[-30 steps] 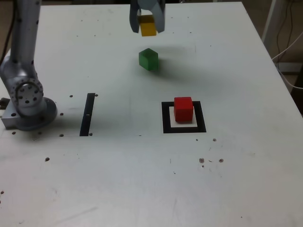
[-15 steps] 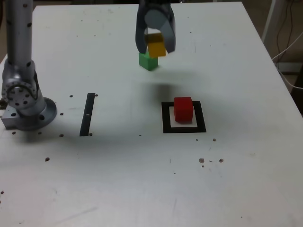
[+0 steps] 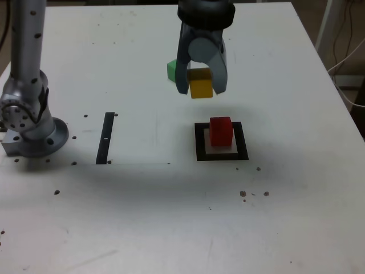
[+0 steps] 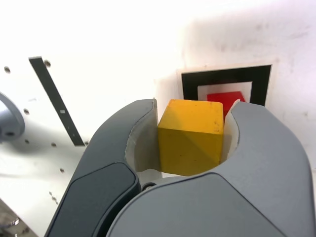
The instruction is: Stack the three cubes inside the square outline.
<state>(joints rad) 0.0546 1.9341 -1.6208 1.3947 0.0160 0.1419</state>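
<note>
I should use my gripper to set the yellow cube down and let go of it on top of the red cube (image 3: 226,117) (image 4: 226,98) within the square outline.
My gripper (image 3: 201,88) is shut on the yellow cube (image 3: 201,85) and holds it in the air, a little behind and to the exterior view's left of the red cube (image 3: 220,131). The red cube sits inside the square outline (image 3: 199,149) of black tape. The green cube (image 3: 171,71) rests on the table behind the gripper, partly hidden by a finger. In the wrist view the yellow cube (image 4: 190,137) fills the space between the grey fingers (image 4: 256,143), with the red cube (image 4: 225,100) and the square outline (image 4: 190,84) beyond it.
A straight black strip (image 3: 105,137) lies on the white table (image 3: 171,217) near the arm's grey base (image 3: 28,123) at the exterior view's left. Small dark specks dot the tabletop. Cables hang off the table's right edge.
The gripper has carried the yellow cube forward and to the exterior view's right, from above the green cube toward the red cube in the outline. The other cubes have not moved.
</note>
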